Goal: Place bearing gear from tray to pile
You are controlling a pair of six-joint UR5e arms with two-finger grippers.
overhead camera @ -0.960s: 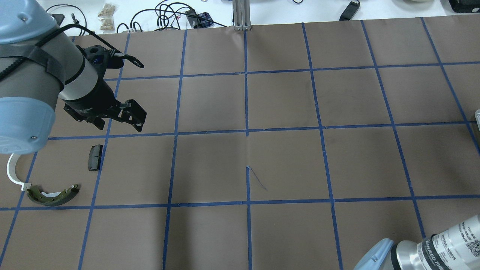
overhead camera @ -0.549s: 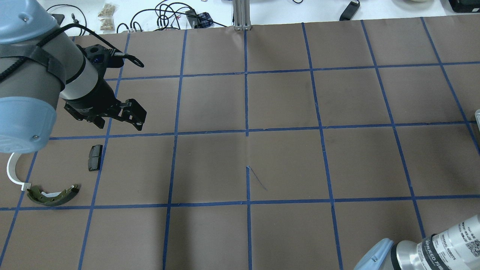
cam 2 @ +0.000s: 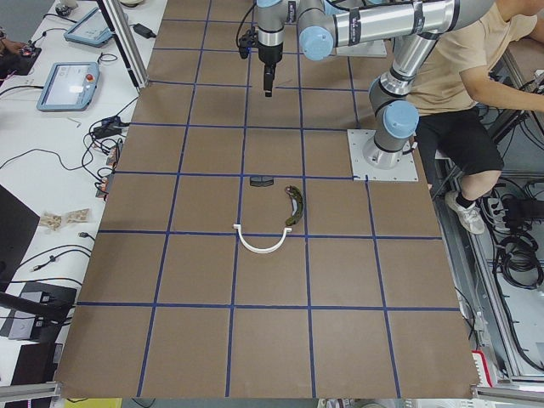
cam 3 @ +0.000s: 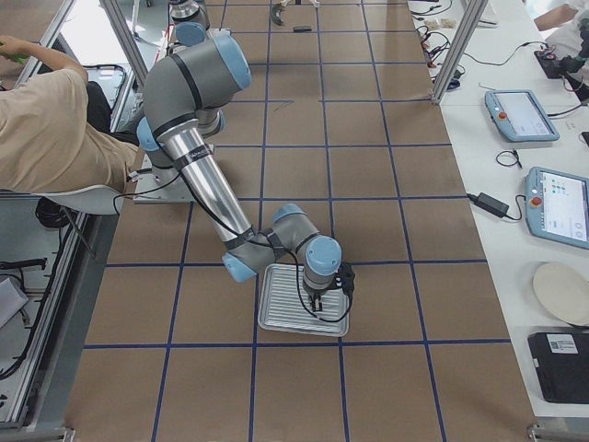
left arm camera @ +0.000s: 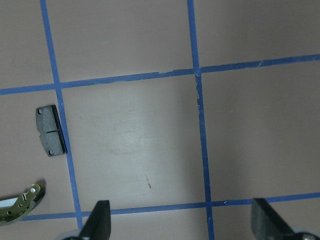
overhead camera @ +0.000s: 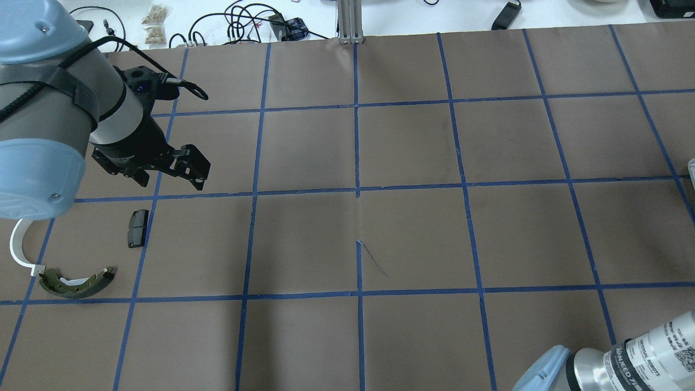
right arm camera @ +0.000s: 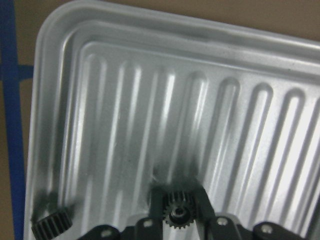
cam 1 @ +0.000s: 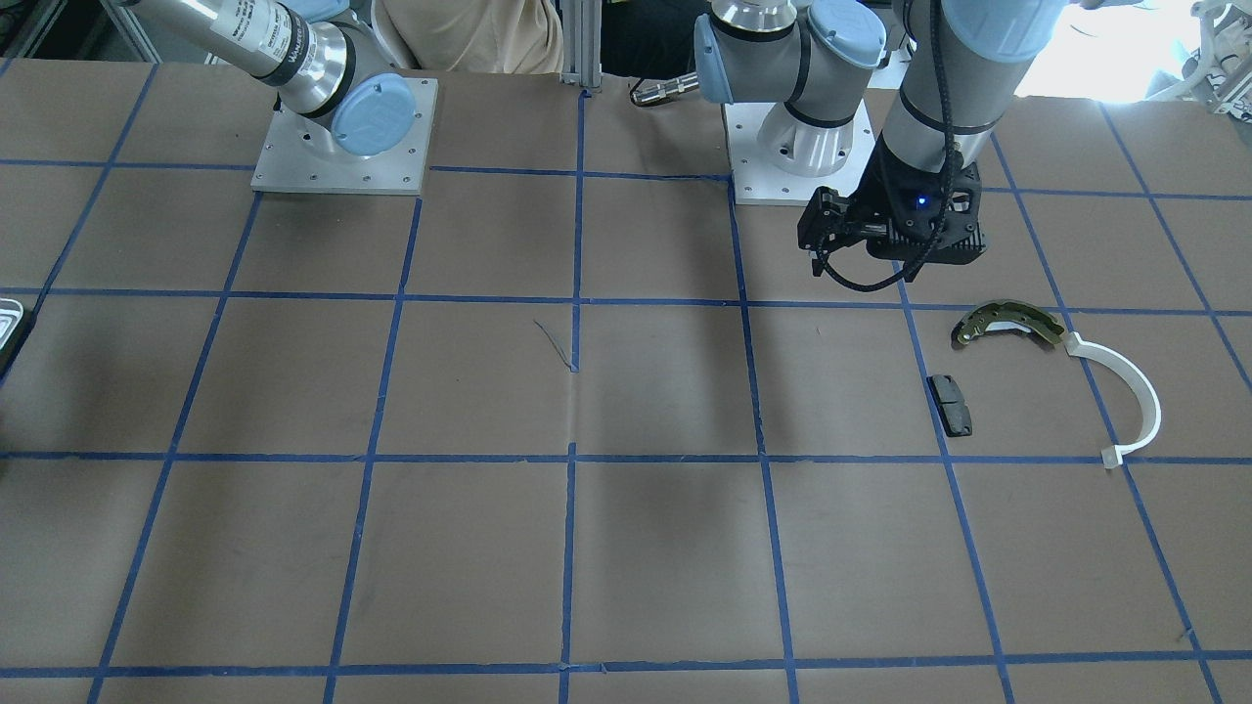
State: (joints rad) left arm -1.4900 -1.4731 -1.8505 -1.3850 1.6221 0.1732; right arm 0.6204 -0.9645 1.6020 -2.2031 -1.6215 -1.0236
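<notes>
Next, my right gripper will drop the bearing gear from above onto the brown table (cam 1: 603,400) next to the gap in the blue tape.
The silvery ribbed tray (right arm camera: 50,75) fills the right wrist view and shows in the exterior right view (cam 3: 276,318). My right gripper (right arm camera: 176,200) is shut on a small dark toothed bearing gear (right arm camera: 176,212) over the tray floor; I cannot tell if it is lifted. A second dark gear (right arm camera: 50,226) lies near the tray's left edge in the right wrist view. The pile lies at the table's left: an olive brake shoe (overhead camera: 79,283), a white arc (overhead camera: 17,247) and a black pad (overhead camera: 137,228). My left gripper (overhead camera: 165,178) is open and empty, hovering beyond the pad (left arm camera: 50,131).
The table is brown paper with a blue tape grid (overhead camera: 357,187). Cables (overhead camera: 244,24) and small bags lie on the white bench beyond the far edge. A seated person (cam 3: 55,129) is beside the robot base. Tablets (cam 3: 561,203) lie on the side bench.
The left arm has shifted only very slightly. The pile parts have not moved.
</notes>
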